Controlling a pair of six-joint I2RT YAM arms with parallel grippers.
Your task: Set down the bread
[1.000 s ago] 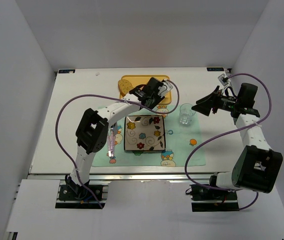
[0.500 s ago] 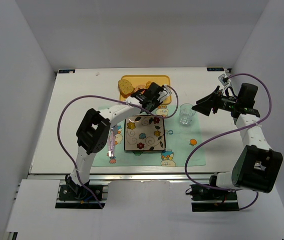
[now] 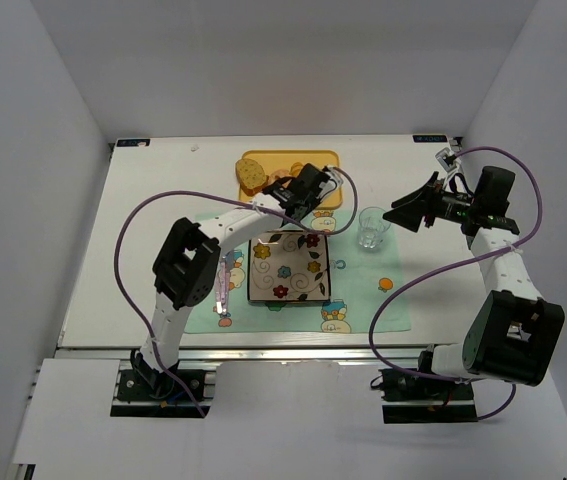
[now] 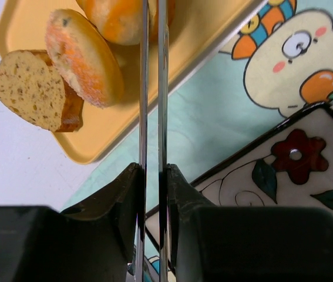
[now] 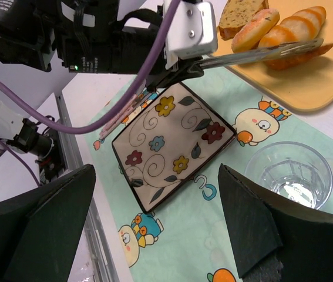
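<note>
Once the bread is on the flowered plate, my left gripper will release the metal tongs and leave them on the bare table [image 3: 156,248] next to the mat, on the side where the pink utensil is.
A round ring-shaped bun lies on the yellow tray [image 4: 172,47] between a tan slice [image 4: 28,88] and a croissant [image 4: 122,17]. It also shows in the right wrist view [image 5: 259,30]. My left gripper [image 4: 152,170] is shut on metal tongs [image 4: 162,88]. Their blades are nearly together and reach over the tray just right of the bun, tips beside the croissant [image 5: 295,23]. In the top view the left gripper [image 3: 299,190] hovers at the tray's near edge. My right gripper [image 3: 403,213] is open and empty.
A square flower-patterned plate [image 3: 315,292] sits on a pale green cartoon mat [image 3: 363,290]. A clear glass [image 3: 371,228] stands at the mat's far right corner. A pink utensil [image 3: 223,285] lies left of the plate. White walls enclose the table.
My left gripper with the tongs shifted slightly toward the near side of the tray and is moving now. The right arm has not moved.
</note>
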